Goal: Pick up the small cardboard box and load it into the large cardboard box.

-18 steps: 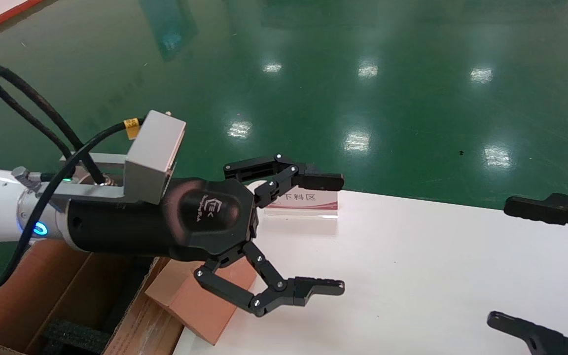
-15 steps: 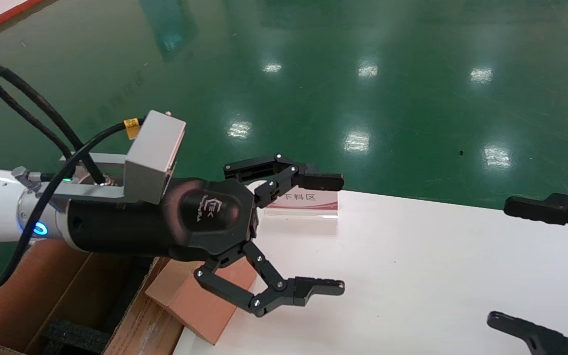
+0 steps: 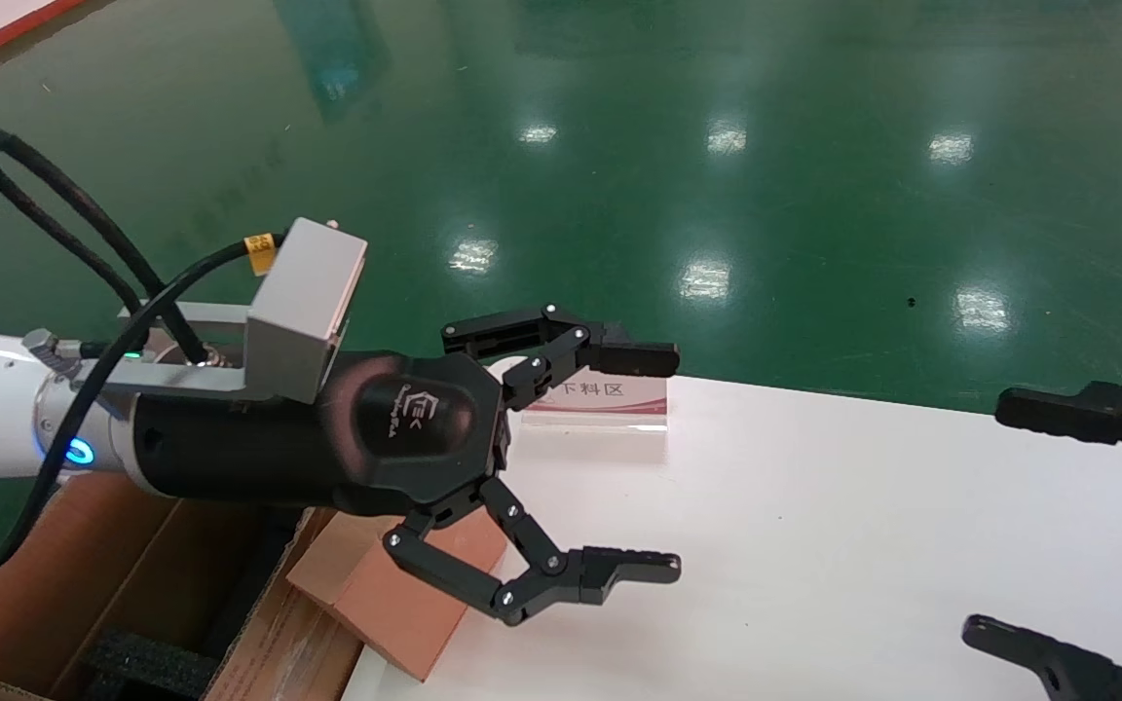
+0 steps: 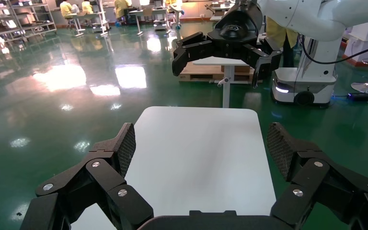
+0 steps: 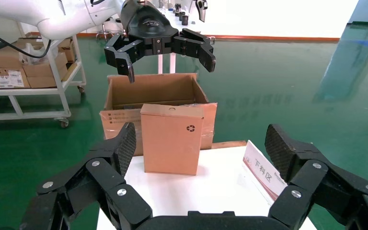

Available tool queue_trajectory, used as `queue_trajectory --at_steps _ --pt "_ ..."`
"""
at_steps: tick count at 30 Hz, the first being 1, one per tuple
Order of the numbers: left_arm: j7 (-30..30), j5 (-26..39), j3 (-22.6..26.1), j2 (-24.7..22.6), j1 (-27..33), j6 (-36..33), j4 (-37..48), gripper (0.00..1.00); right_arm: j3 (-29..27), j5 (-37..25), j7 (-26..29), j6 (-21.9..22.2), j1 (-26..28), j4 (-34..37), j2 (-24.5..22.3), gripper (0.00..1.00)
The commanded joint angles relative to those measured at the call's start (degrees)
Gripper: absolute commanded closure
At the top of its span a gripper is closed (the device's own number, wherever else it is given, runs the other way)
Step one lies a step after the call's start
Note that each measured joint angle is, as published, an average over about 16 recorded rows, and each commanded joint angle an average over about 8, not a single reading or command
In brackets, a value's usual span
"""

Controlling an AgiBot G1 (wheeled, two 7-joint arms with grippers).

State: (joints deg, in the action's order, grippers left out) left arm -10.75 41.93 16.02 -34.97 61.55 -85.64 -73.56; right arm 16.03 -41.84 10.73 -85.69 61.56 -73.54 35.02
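Note:
My left gripper needs to close next on the broad sides (image 3: 445, 541) of the small cardboard box, near the top of the box and right beside the recycling symbol.
The small cardboard box (image 5: 171, 139) stands upright at the left end of the white table (image 3: 814, 545), with a recycling symbol on its face. In the head view it (image 3: 395, 608) is partly hidden behind my left gripper. The large cardboard box (image 3: 45, 584) sits open just off the table's left end, with black foam (image 3: 147, 667) inside; it also shows behind the small box in the right wrist view (image 5: 124, 98). My left gripper (image 3: 673, 460) is open and empty, hovering above the small box. My right gripper (image 3: 988, 516) is open and empty over the table's right end, facing the small box.
A clear sign stand with a red stripe (image 3: 600, 404) stands at the table's far edge and shows in the right wrist view (image 5: 263, 175). Green glossy floor surrounds the table. A shelf cart with cartons (image 5: 24, 76) stands beyond the large box.

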Motion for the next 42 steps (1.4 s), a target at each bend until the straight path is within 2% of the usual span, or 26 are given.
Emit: queue_trajectory --at_steps 1,9,16,25,35,42 --pt "0.0 -0.1 0.0 0.0 0.0 0.0 0.0 0.00 0.0 0.0 0.0 0.0 0.0 0.0 0.0 0.00" --pt "-1.3 3.0 0.8 0.9 0.5 1.7 -1.0 0.00 0.0 0.0 0.0 0.0 0.0 0.0 0.0 0.00" --pt "-6.6 14.7 4.7 2.6 4.8 5.0 -3.5 0.00 0.1 0.0 0.0 0.0 0.0 0.1 0.0 0.00" --pt "-19.1 33.7 12.8 -0.1 17.9 2.8 -4.2 0.00 0.1 0.1 -0.1 0.0 0.0 0.1 0.0 0.00" --pt "-34.0 49.2 21.7 -4.4 28.5 -2.9 -3.9 0.00 0.1 0.1 -0.1 0.0 0.1 0.1 0.0 0.00" --pt "-43.9 55.9 28.3 -6.3 33.3 -3.9 -4.0 0.00 0.2 0.1 -0.1 0.0 0.1 0.1 0.0 0.00"
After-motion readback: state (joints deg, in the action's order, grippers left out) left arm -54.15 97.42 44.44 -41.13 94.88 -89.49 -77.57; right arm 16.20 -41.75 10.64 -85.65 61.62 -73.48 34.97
